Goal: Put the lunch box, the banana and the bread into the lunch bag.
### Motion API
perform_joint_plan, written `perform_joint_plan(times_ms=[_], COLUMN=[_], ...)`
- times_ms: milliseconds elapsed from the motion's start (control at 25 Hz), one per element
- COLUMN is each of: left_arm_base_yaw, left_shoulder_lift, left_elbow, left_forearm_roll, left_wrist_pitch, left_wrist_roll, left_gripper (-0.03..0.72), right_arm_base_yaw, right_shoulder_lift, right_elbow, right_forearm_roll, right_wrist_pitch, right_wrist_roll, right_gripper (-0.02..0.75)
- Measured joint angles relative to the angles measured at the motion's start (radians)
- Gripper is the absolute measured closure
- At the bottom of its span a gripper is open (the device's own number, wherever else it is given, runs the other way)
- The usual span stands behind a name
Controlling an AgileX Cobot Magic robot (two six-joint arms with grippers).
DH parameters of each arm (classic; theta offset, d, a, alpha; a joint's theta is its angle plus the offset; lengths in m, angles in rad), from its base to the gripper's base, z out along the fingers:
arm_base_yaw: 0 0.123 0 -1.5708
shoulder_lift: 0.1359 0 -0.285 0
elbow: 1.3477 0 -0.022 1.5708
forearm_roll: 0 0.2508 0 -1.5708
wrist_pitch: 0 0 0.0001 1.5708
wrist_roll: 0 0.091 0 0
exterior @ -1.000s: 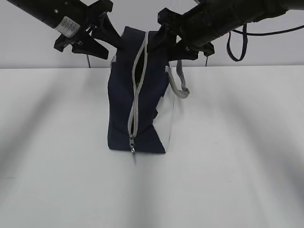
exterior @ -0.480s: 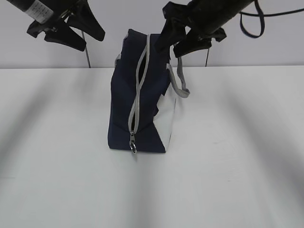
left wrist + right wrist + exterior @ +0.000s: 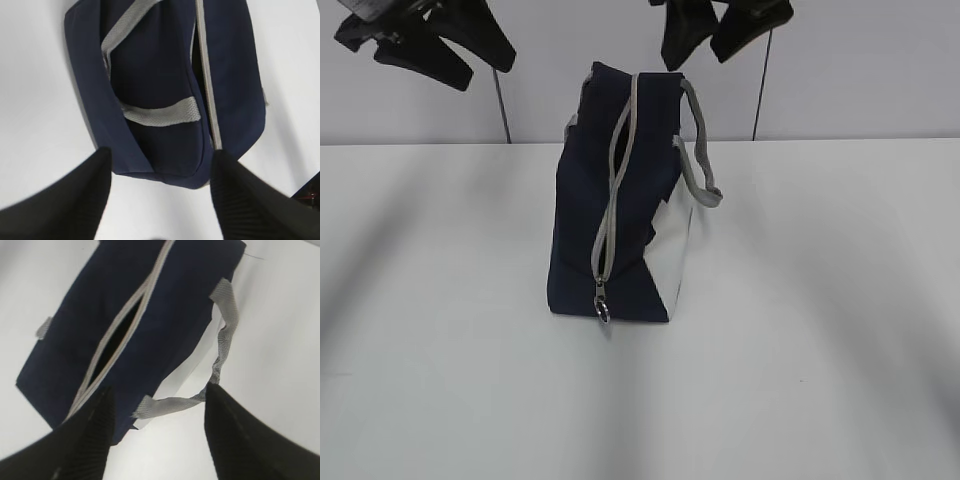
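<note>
I need to close my right gripper on the metal ring of the zipper pull (image 3: 603, 311), low on the navy lunch bag's near end.
The navy lunch bag (image 3: 620, 200) stands upright mid-table, its grey zipper (image 3: 612, 190) running down the near end and partly open near the top. It also shows in the left wrist view (image 3: 165, 85) and in the right wrist view (image 3: 135, 320), where the zip gap is dark inside. A grey handle (image 3: 698, 160) hangs on its right side. My left gripper (image 3: 430, 45) is open and empty, high up left of the bag. My right gripper (image 3: 725, 30) is open and empty, high above the bag's right side. The lunch box, banana and bread are out of view.
The white table (image 3: 820, 330) spreads around the bag. A grey wall (image 3: 870, 70) with vertical seams stands behind the table.
Both arms have risen up and away from the bag's top. The bag's top has settled and its right handle still hangs in a loop at the side.
</note>
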Motion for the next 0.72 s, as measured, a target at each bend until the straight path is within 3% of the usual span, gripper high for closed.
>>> perform_joint_plan(times_ms=[120,400,520,720], left_arm_base_yaw=[-0.01,-0.017,-0.017,-0.017], left_shoulder_lift=[-0.048,-0.194,-0.243,-0.323], left_elbow=[0.019,0.15,0.202,0.281], left_forearm_roll=[0.046,0.071,0.078,0.079], left_wrist_pitch=[0.001,0.006,0.008,0.01], left_wrist_roll=[-0.011,-0.015,-0.016,-0.017], left_gripper=[0.259,0.264,0.264,0.264], right_arm_base_yaw=[0.077,0.162,0.174,0.173], right_shoulder_lift=[-0.049,-0.191,-0.288,-0.499], right_elbow=[-0.001,0.095,0.254,0.656], right_forearm_roll=[-0.047,-0.073,-0.074,-0.074], right_wrist_pitch=[0.004,0.006,-0.071,-0.398], right_wrist_roll=[0.008,0.01,0.012,0.009], right_gripper=[0.312,0.312,0.312,0.312])
